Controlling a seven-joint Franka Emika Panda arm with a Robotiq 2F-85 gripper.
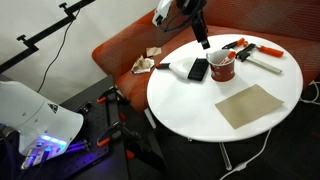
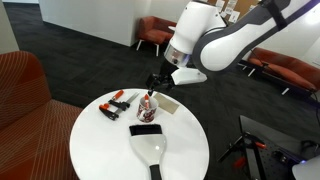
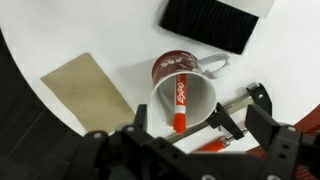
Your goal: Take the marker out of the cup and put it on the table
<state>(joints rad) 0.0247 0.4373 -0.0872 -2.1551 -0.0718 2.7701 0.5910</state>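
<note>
The gripper will next move to the reddish-orange marker's upper end (image 1: 231, 55) (image 3: 179, 123), which leans at the dark red mug's rim, and close there.
The dark red mug (image 3: 170, 66) stands upright on the round white table (image 3: 110, 45), its handle toward the black-bristled brush. The reddish-orange marker (image 3: 181, 100) leans inside the mug against its pale wall. My gripper (image 3: 200, 122) is open and empty, hovering just above the mug's near rim, touching nothing. In both exterior views the gripper (image 1: 203, 42) (image 2: 153, 85) hangs a little above the mug (image 1: 222, 68) (image 2: 148, 108) on the table (image 1: 195, 115) (image 2: 105, 145).
A black-bristled hand brush (image 1: 198, 69) (image 3: 215, 20) lies beside the mug. A tan sheet (image 1: 250, 105) (image 3: 85, 90) lies toward the table's edge. Black-and-red tools (image 1: 240, 45) (image 2: 115, 100) lie on the mug's other side. An orange-red sofa (image 1: 125, 45) borders the table.
</note>
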